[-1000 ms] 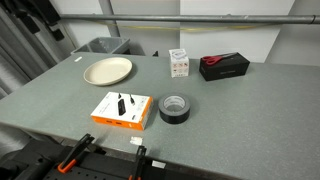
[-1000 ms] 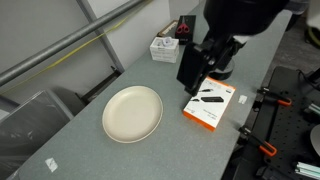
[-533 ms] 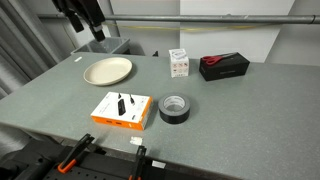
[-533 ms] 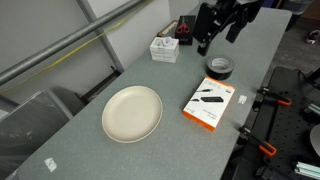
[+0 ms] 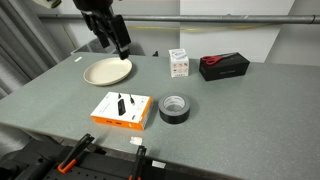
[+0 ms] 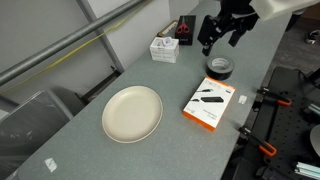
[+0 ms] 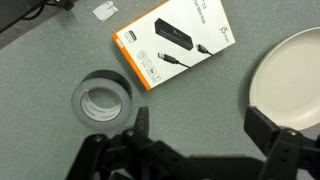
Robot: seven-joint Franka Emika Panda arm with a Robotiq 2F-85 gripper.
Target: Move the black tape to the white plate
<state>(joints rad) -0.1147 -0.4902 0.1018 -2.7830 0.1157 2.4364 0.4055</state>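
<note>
The robot's gripper needs to next move to the black tape's far side [image 5: 172, 97] [image 7: 126, 104], facing the small white box, and close there with a finger inside the tape's hole.
The black tape [image 5: 173, 108] lies flat on the grey table, right of an orange box; it also shows in the other exterior view [image 6: 220, 67] and in the wrist view [image 7: 102, 96]. The white plate [image 5: 107, 71] sits empty at the far left of the table, seen too in the other exterior view [image 6: 132, 112] and at the right edge of the wrist view [image 7: 296, 72]. My gripper [image 5: 119, 42] hangs high above the table, open and empty [image 7: 205, 128]. In the wrist view the bare table between tape and plate lies under the jaws.
An orange box [image 5: 122, 110] lies beside the tape. A small white cube-shaped box [image 5: 179, 63] and a long black-and-red box [image 5: 224, 66] stand at the back. Clamps [image 5: 72, 155] line the front table edge. A grey bin [image 5: 100, 46] stands behind the plate.
The arm has swung across the scene, and come down a little. The tape, partly hidden before in one exterior view, now shows more clearly. Nothing on the table moved.
</note>
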